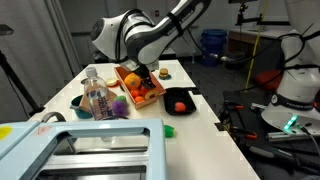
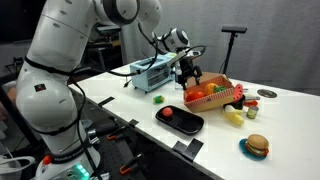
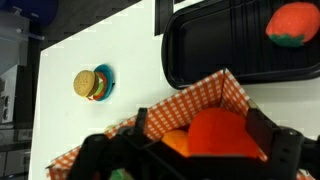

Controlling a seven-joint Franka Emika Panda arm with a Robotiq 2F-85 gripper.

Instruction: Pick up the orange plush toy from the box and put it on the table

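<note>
The fingers of my gripper need to next close on the orange plush toy's side (image 1: 146,86) (image 3: 214,148) that faces away from the black tray, inside the checked box.
The box (image 1: 130,78) has orange-brown checked walls and holds several plush toys; it also shows in an exterior view (image 2: 226,97) and in the wrist view (image 3: 190,98). The orange plush toy (image 3: 225,135) lies inside it, with a lighter orange piece (image 3: 175,142) beside it. My gripper (image 3: 200,140) is above the box, its two black fingers open over the orange toy. In both exterior views the gripper (image 1: 150,74) (image 2: 188,72) hangs over the box. The white table (image 1: 195,125) (image 2: 280,115) carries everything.
A black tray (image 1: 180,107) (image 2: 185,125) (image 3: 215,55) with a red toy (image 3: 293,22) lies next to the box. A clear bottle (image 1: 97,98), a toy burger (image 2: 257,146) (image 3: 92,83) and a pale-blue toy toaster oven (image 1: 90,150) (image 2: 155,72) stand on the table.
</note>
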